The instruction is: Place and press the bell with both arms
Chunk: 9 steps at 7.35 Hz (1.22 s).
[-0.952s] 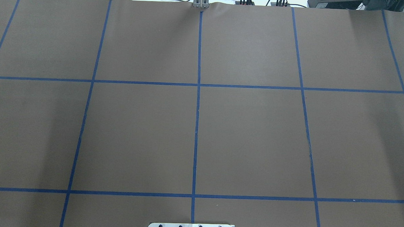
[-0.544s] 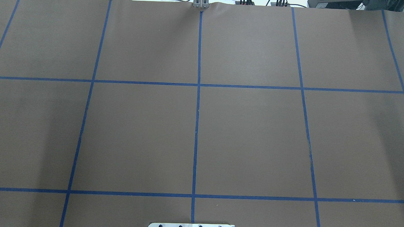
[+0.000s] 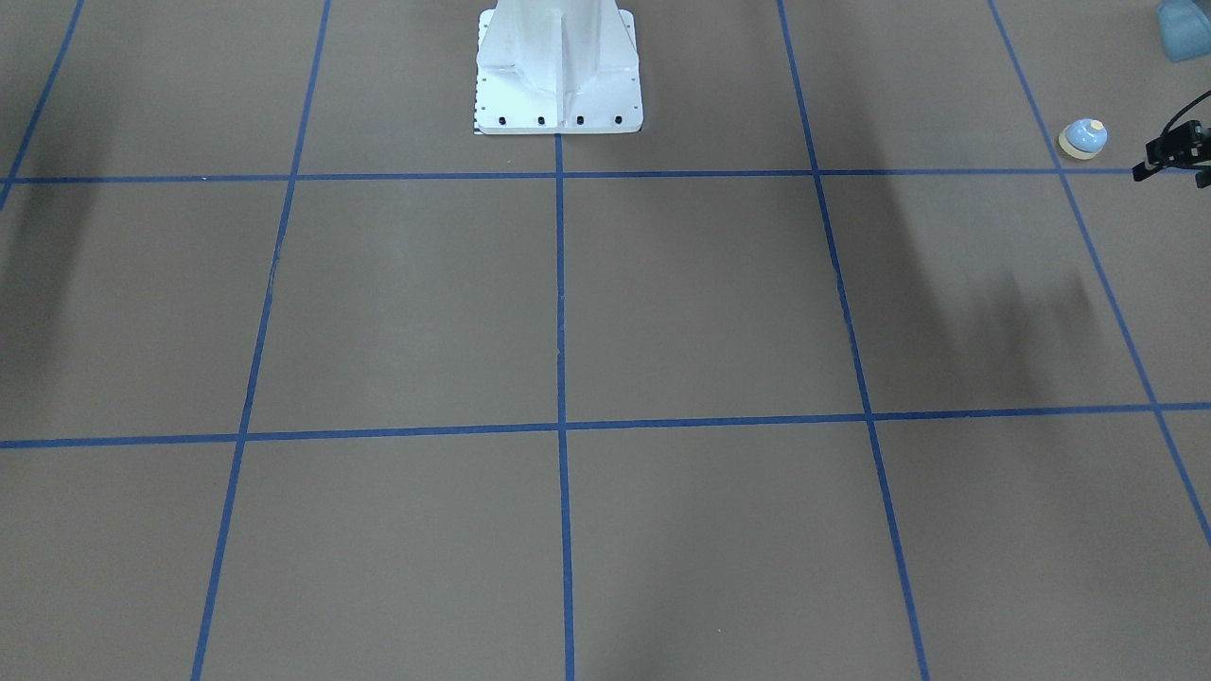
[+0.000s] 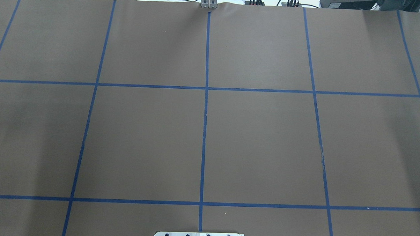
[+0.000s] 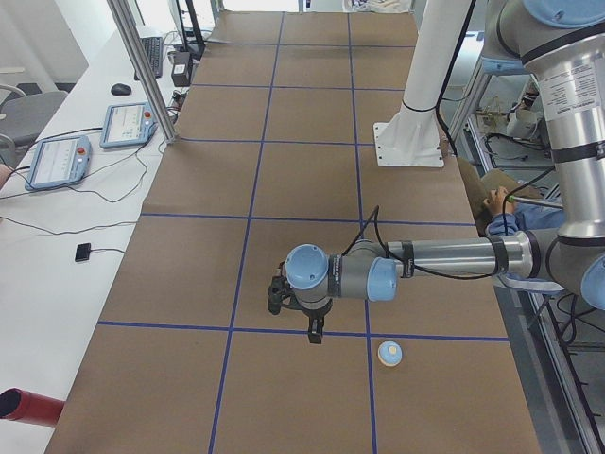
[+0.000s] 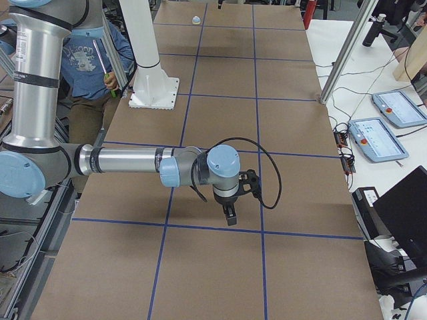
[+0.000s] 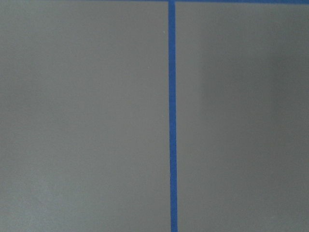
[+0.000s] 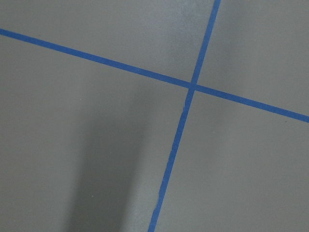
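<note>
The bell is next for my left gripper, which should go to it and close on the cream base (image 3: 1079, 152) below the bell's light-blue dome.
The bell (image 3: 1083, 139), a small light-blue dome on a cream base, stands upright on the brown table near my left end; it also shows in the exterior left view (image 5: 390, 354) and far off in the exterior right view (image 6: 196, 20). My left gripper (image 5: 315, 333) hangs above the table a short way from the bell, on the side away from my base. Only a black part of it shows at the front view's right edge (image 3: 1173, 153). I cannot tell whether it is open. My right gripper (image 6: 229, 215) hangs over a blue tape line near my right end; I cannot tell its state. Both wrist views show only bare table and tape.
The white bolted pedestal (image 3: 558, 76) stands at mid-table on my side. A seated person (image 6: 100, 53) is beside my base. Teach pendants (image 5: 57, 161) and cables lie on the white bench along the table's far side. Blue tape lines (image 4: 205, 114) grid the brown table.
</note>
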Motion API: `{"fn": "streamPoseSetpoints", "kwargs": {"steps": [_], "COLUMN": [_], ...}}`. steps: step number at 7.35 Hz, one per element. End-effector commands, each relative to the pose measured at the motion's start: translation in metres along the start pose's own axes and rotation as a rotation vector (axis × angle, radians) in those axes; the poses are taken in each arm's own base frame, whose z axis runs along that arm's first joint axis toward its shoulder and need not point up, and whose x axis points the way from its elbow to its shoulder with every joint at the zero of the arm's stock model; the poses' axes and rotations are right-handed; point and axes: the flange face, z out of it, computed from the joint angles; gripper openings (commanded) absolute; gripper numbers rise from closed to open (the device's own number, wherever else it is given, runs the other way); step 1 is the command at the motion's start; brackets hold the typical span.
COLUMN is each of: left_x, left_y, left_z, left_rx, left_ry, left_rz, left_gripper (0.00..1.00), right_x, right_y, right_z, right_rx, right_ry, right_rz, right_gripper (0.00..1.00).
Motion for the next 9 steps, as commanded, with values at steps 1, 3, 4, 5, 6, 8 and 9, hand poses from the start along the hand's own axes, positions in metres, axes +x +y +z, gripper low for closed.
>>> {"fn": "streamPoseSetpoints", "kwargs": {"steps": [1, 3, 4, 5, 6, 8, 9], "left_x": [-0.026, -0.046, -0.051, -0.042, -0.033, -0.009, -0.007], "left_y": [0.048, 0.063, 0.07, 0.068, 0.06, 0.058, 0.062], "left_z": [0.056, 0.085, 0.096, 0.103, 0.106, 0.129, 0.14], "left_rx": [-0.154, -0.23, -0.264, -0.287, -0.292, -0.371, -0.409], "left_ry": [-0.026, -0.034, -0.039, -0.033, -0.023, -0.022, -0.04], "left_rz": [-0.038, -0.063, -0.071, -0.049, -0.029, 0.032, 0.019], "left_gripper": [1.0, 1.0, 1.0, 1.0, 1.0, 0.99, 0.99], "right_x": [0.003, 0.004, 0.003, 0.002, 0.002, 0.001, 0.002], "right_y": [0.004, 0.01, 0.01, 0.008, 0.009, 0.007, 0.008], "right_z": [0.004, 0.007, 0.007, 0.005, 0.006, 0.004, 0.006], "right_rx": [-0.009, -0.013, -0.012, -0.008, -0.01, -0.006, -0.009], "right_ry": [-0.003, -0.019, -0.022, -0.02, -0.02, -0.02, -0.019], "right_rz": [0.005, 0.015, 0.01, -0.01, -0.034, -0.035, -0.037], "right_gripper": [1.0, 1.0, 1.0, 1.0, 1.0, 1.0, 1.0]}}
